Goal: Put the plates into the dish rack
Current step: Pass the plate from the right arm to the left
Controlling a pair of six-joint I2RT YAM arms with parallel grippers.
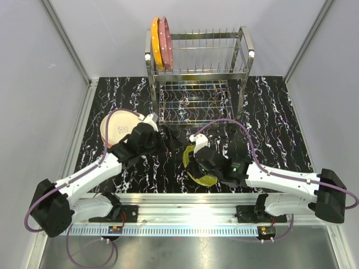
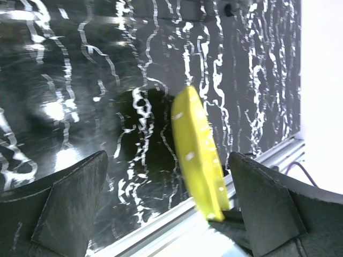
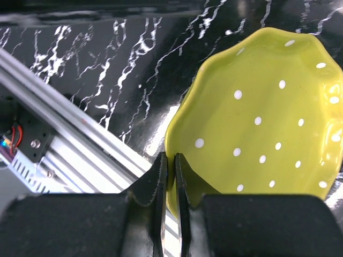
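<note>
The tilted lime-green plate is held by its side rim in my right gripper, so my left gripper needs to hold it while my right gripper takes the plate's front edge (image 1: 208, 182).
My right gripper (image 1: 197, 166) (image 3: 170, 158) is shut on the rim of a lime-green plate with white dots (image 1: 204, 179) (image 3: 262, 118) and holds it tilted above the black marble table, near the front rail. My left gripper (image 1: 161, 138) (image 2: 168, 159) is open and empty, just left of that plate. The left wrist view shows the plate edge-on (image 2: 197, 155) ahead, between the spread fingers. A stack of plates with a cream one on top (image 1: 119, 125) lies at the left under the left arm. The dish rack (image 1: 197, 70) stands at the back, with an orange plate (image 1: 156, 43) and a pink plate (image 1: 165, 40) upright in its upper left slots.
The rack's lower wire grid shelf (image 1: 193, 101) faces the arms. An aluminium rail (image 1: 190, 197) (image 3: 80, 112) runs along the table's front edge, close under the held plate. White walls close in the left, right and back.
</note>
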